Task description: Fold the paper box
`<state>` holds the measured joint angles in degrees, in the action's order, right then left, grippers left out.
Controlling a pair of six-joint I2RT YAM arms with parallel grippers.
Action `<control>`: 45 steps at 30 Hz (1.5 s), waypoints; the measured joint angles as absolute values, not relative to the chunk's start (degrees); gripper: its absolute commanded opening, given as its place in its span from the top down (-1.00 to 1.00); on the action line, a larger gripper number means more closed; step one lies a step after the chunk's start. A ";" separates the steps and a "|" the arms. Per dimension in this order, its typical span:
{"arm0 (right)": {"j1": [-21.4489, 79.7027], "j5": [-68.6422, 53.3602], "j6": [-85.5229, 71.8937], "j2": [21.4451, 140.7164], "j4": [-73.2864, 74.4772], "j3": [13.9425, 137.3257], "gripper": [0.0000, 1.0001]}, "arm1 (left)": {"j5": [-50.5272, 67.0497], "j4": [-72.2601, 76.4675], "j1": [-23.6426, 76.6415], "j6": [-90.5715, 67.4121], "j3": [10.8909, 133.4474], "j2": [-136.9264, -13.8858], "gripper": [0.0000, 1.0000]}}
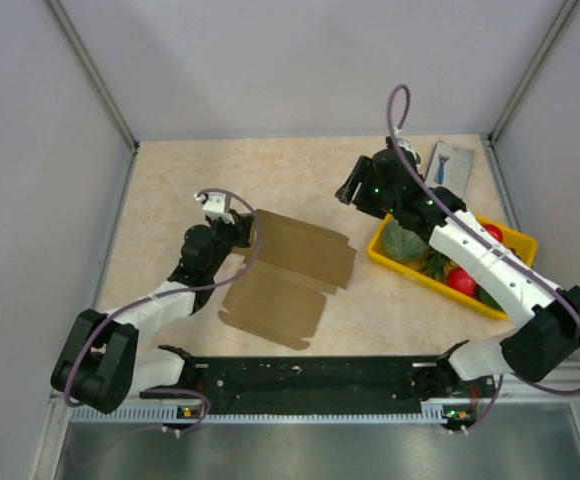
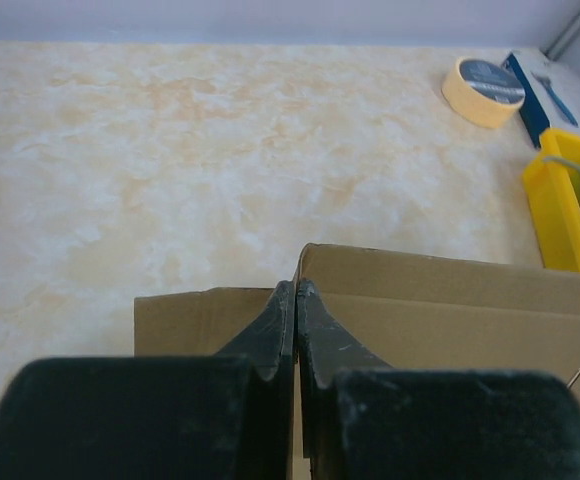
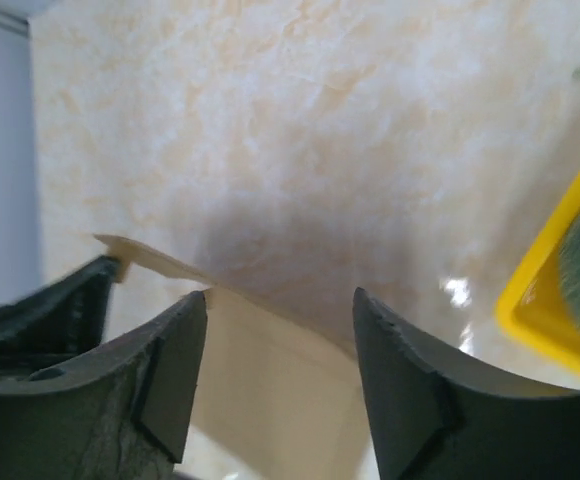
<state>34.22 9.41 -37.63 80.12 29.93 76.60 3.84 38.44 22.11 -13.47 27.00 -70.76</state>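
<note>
My left gripper alone is holding the lifted far panel by its corner, so my right gripper should pinch the box's far edge's middle (image 1: 304,226) before my left gripper opens.
The paper box (image 1: 285,275) is a flat brown cardboard sheet with flaps, lying mid-table with its far panel lifted. My left gripper (image 1: 238,230) is at the sheet's left edge. In the left wrist view its fingers (image 2: 280,320) are pressed together with a thin cardboard edge between them, and the paper box (image 2: 450,310) spreads out beyond them. My right gripper (image 1: 353,190) hangs above the table just right of the sheet. It is open and holds nothing. In the right wrist view the gripper (image 3: 280,305) stands over the pale panel of the paper box (image 3: 270,390).
A yellow tray (image 1: 518,238) holding red and green items sits at the right, under my right arm. Behind it lies a blue-and-white retail box (image 1: 450,163). A roll of tape (image 2: 482,90) lies near the far right corner. Grey walls enclose the table.
</note>
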 measured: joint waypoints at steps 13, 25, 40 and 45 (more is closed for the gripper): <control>44.86 7.38 -90.04 87.26 35.38 77.52 -0.32 | -8.05 63.81 23.75 -19.73 13.30 -70.08 1.00; 48.47 12.45 -108.20 91.90 34.92 77.65 0.03 | -11.73 73.87 26.50 -19.62 8.23 -76.64 1.00; 49.56 14.04 -113.82 95.07 32.99 77.65 -0.27 | -12.84 73.95 28.62 -15.55 5.89 -76.71 1.00; 49.23 13.85 -113.93 96.51 33.04 77.65 -0.07 | -12.19 73.65 28.64 -13.78 7.35 -76.36 1.00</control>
